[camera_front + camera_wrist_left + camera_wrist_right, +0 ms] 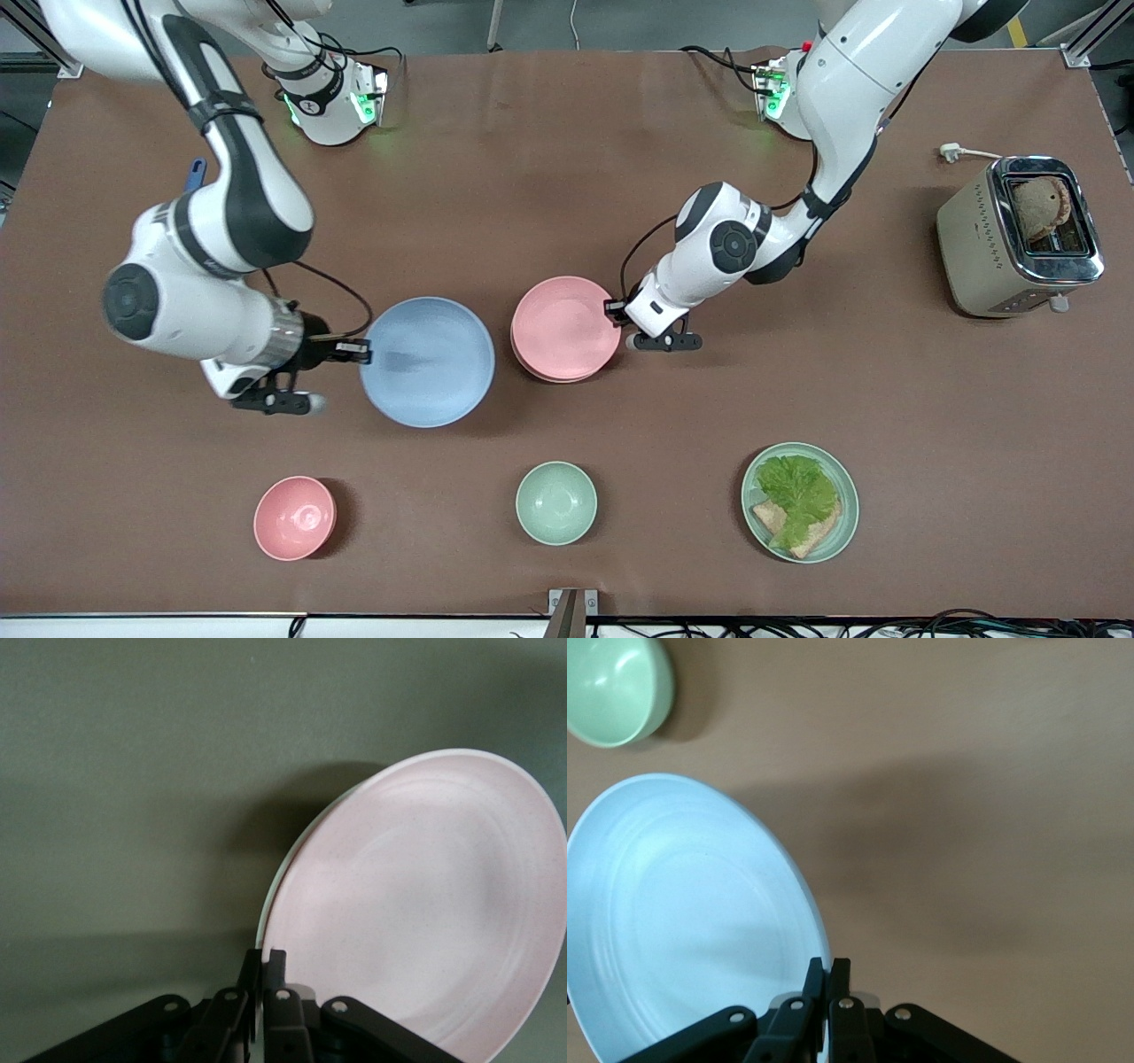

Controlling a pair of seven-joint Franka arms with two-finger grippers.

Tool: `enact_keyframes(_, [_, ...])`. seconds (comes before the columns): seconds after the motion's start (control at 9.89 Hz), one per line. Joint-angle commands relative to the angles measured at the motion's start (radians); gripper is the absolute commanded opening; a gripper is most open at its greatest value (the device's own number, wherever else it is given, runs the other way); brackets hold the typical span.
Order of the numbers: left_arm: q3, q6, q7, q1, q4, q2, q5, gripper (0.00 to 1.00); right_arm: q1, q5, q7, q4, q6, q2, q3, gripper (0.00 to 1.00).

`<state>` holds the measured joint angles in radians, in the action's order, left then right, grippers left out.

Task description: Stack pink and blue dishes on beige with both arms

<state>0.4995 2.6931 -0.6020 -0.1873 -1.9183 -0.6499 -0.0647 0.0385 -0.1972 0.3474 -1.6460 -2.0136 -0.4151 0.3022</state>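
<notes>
Next, my right gripper lets go of the light blue plate on top of the pale pink plate (pixel 565 317) in the middle of the table.
My right gripper (pixel 361 352) is shut on the rim of the light blue plate (pixel 428 361) and holds it up over the table, between the pink bowl and the pink plate. Its fingers pinch the blue plate (pixel 682 921) at its edge in the right wrist view, gripper (pixel 827 967). My left gripper (pixel 613 309) is shut on the rim of the pale pink plate (pixel 565 326) at mid-table. In the left wrist view the gripper (pixel 264 958) grips the pink plate (pixel 425 904), and a thin pale rim (pixel 266 912) shows just under it. The rest of the lower plate is hidden beneath.
Nearer the front camera stand a small pink bowl (pixel 295 517), a mint-green bowl (pixel 556 502) (pixel 611 687), and a mint-green plate (pixel 848 501) with lettuce and bread. A toaster (pixel 974 235) holding bread stands toward the left arm's end.
</notes>
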Motion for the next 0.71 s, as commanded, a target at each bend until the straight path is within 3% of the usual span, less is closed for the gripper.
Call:
enact_keyframes(0.0, [0.001,0.004,-0.053,-0.003,0.033,-0.054,0.071,0.72,-0.017,0.018,0.086,-0.183,-0.173,0.064,0.108,0.00])
enact_keyframes(0.1, [0.001,-0.002,-0.044,0.000,0.018,-0.042,0.074,1.00,-0.016,0.018,0.100,-0.255,-0.267,0.064,0.147,0.00])
enact_keyframes(0.4, [-0.006,-0.128,0.083,0.058,-0.102,0.140,0.098,1.00,0.007,0.016,0.104,-0.380,-0.439,0.061,0.185,0.00])
enact_keyframes(0.51, [-0.022,-0.213,0.120,0.075,-0.110,0.217,0.098,1.00,0.014,0.018,0.126,-0.418,-0.512,0.058,0.207,0.01])
enact_keyframes(0.61, [-0.082,-0.317,0.140,0.071,-0.107,0.296,0.098,1.00,0.021,0.018,0.133,-0.445,-0.580,0.053,0.224,0.01])
